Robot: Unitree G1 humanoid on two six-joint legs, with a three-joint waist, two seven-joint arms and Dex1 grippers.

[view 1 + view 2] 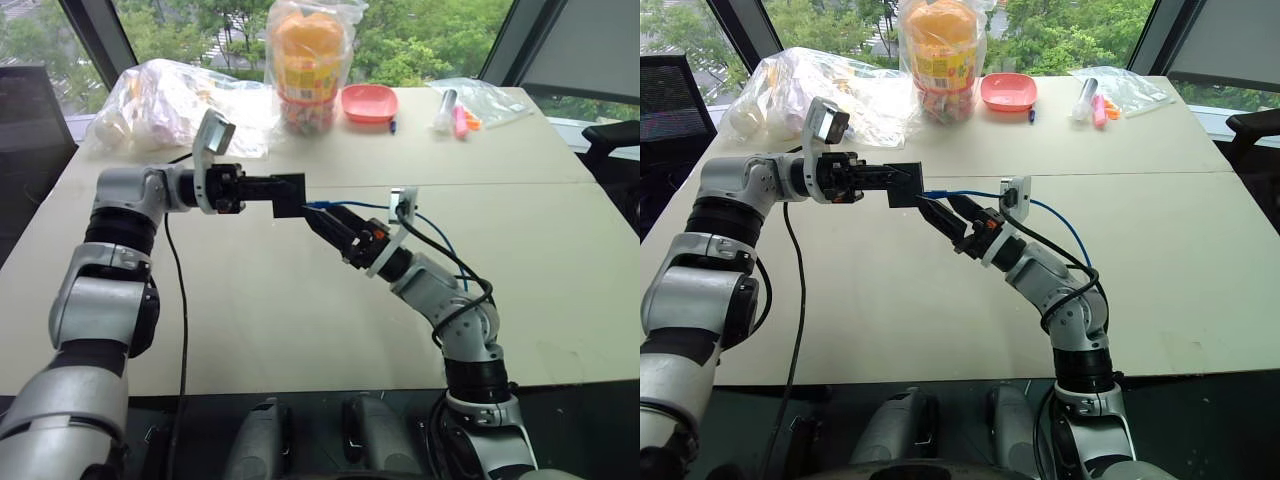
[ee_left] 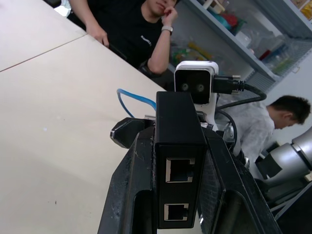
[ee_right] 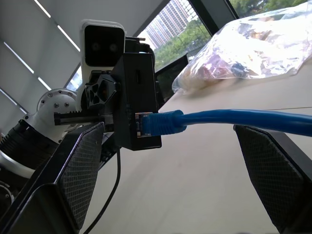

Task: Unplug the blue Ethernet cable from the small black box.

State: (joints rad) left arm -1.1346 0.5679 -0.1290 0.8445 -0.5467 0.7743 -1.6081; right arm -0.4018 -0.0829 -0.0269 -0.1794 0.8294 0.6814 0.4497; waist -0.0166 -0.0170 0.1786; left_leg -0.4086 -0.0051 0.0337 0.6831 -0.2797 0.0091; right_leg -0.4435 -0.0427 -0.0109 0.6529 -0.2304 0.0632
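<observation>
My right fingers surround the blue Ethernet cable behind its plug, so I will move in and pinch the plug (image 3: 165, 123) beside the small black box.
My left gripper (image 1: 272, 192) is shut on the small black box (image 1: 290, 195) and holds it level above the table (image 1: 300, 330). In the left wrist view the box (image 2: 178, 146) sits clamped between both fingers (image 2: 129, 165), with two empty ports facing the camera. The blue Ethernet cable (image 3: 234, 119) is plugged into the box's far side (image 3: 139, 102). My right gripper (image 1: 940, 207) is open, its pads (image 3: 80, 165) standing wide on either side of the cable just behind the plug, touching nothing. The cable (image 1: 1065, 220) trails back over my right arm.
Clear plastic bags (image 1: 170, 100), a snack jar (image 1: 305, 70), a pink bowl (image 1: 368, 102) and a bag of pens (image 1: 465, 105) lie along the table's far edge. A black cable (image 1: 180, 300) runs down at the left. Two people (image 2: 141, 34) sit beyond the table.
</observation>
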